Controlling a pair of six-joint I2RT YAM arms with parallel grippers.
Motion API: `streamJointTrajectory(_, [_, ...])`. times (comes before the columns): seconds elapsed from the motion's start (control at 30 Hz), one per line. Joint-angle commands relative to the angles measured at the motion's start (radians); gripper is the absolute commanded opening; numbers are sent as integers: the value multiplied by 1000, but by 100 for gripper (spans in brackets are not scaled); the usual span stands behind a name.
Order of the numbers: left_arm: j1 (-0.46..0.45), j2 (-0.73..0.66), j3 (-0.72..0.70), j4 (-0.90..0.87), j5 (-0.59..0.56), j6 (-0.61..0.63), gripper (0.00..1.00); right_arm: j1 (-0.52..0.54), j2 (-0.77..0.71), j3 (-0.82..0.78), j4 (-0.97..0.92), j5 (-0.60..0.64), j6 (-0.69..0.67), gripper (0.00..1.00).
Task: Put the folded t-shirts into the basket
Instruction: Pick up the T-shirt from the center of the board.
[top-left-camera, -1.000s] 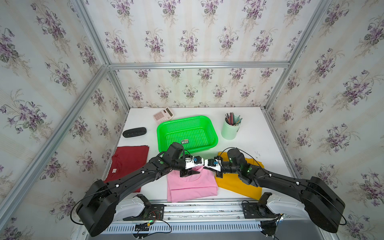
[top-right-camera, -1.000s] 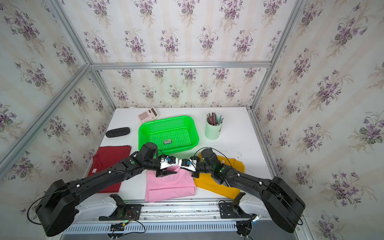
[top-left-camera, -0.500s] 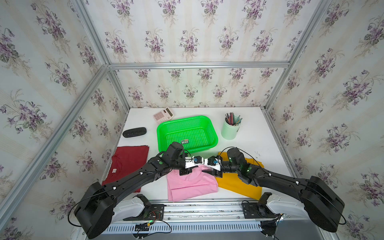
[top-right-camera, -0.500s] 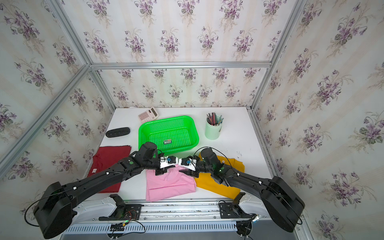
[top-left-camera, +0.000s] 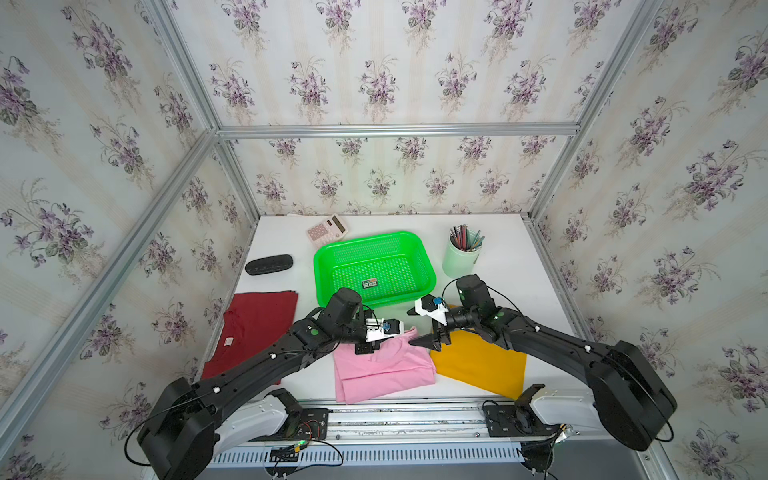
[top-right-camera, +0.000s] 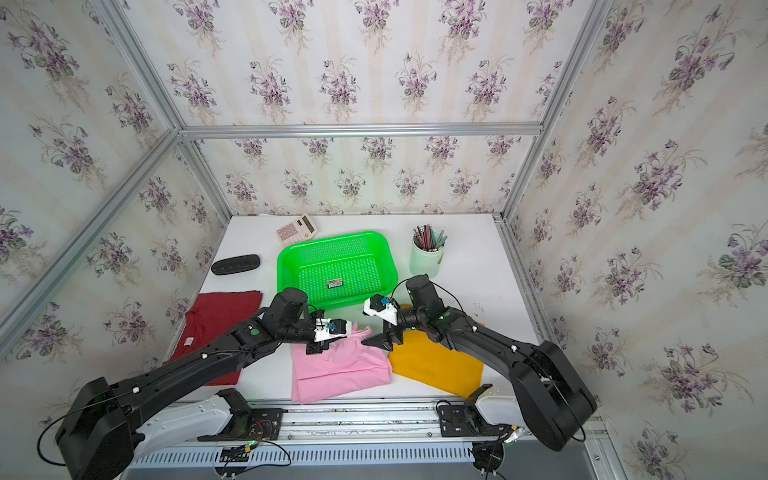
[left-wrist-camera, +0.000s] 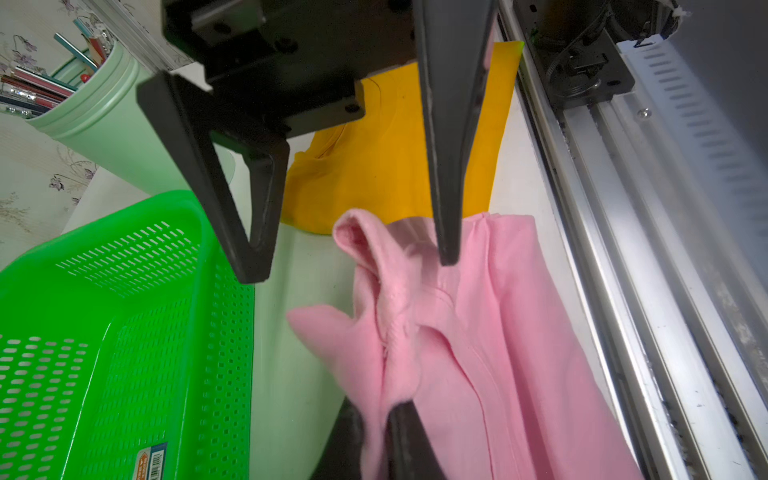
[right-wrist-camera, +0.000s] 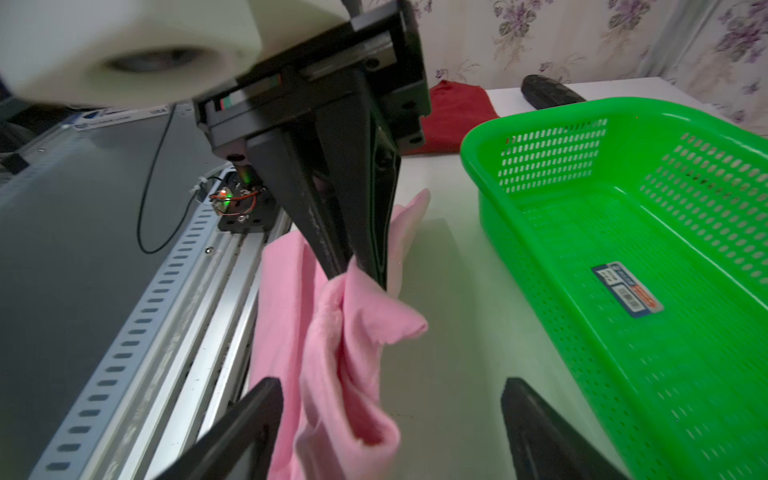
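Note:
My right gripper will first take the t-shirt's corner (top-left-camera: 411, 333) next to my left gripper, where the pink t-shirt's far edge is bunched up, and spread that edge straight.
The pink t-shirt (top-left-camera: 382, 370) (top-right-camera: 340, 370) lies near the table's front edge, its far edge bunched and lifted. My left gripper (top-left-camera: 365, 345) (left-wrist-camera: 384, 415) is shut on that bunched fold, which also shows in the right wrist view. My right gripper (top-left-camera: 411, 326) (right-wrist-camera: 390, 399) stands open at the shirt's far right corner, one finger over the cloth and a raised fold between its fingers. The mustard yellow t-shirt (top-left-camera: 482, 361) lies flat to the right, the dark red t-shirt (top-left-camera: 257, 320) flat to the left. The green basket (top-left-camera: 365, 237) (top-right-camera: 332, 239) sits just behind both grippers with only a sticker inside.
A pale green pencil cup (top-left-camera: 459, 262) stands right of the basket. A pink calculator (top-left-camera: 326, 228) and a black case (top-left-camera: 269, 264) lie at the back left. A metal rail (top-left-camera: 407, 415) runs along the front edge, and wallpapered walls enclose the table.
My left gripper has shut on the pink t-shirt's far edge. My right gripper has opened, let go of the cloth and drawn back a little to the right.

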Motion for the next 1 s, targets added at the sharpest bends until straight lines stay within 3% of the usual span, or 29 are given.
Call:
streamJointTrajectory(0.0, [-1,-17,-8,55,49,26,15,2,51,25,-98,-141,-18,87])
streamJointTrajectory(0.23, [-1,-33,-27,87,92,45,16,21,96,59,-44,-147,3,84])
streamJointTrajectory(0.33, [-2,-28,-25,100,96,45,16,43,131,101,-75,-159,-25,78])
streamJointTrajectory(0.4, [-3,-23,-22,101,94,42,17,51,144,123,-99,-186,-62,63])
streamJointTrajectory(0.53, [-3,-34,-24,100,73,27,30,51,114,131,-133,-184,-147,9])
streamJointTrajectory(0.57, [-3,-41,-22,89,66,25,35,51,96,128,-143,-166,-172,3])
streamJointTrajectory(0.67, [-3,-64,-4,5,23,19,46,52,35,109,-142,-94,-191,0])
streamJointTrajectory(0.97, [8,-105,32,-266,-117,82,59,52,-51,74,-165,43,-256,0])
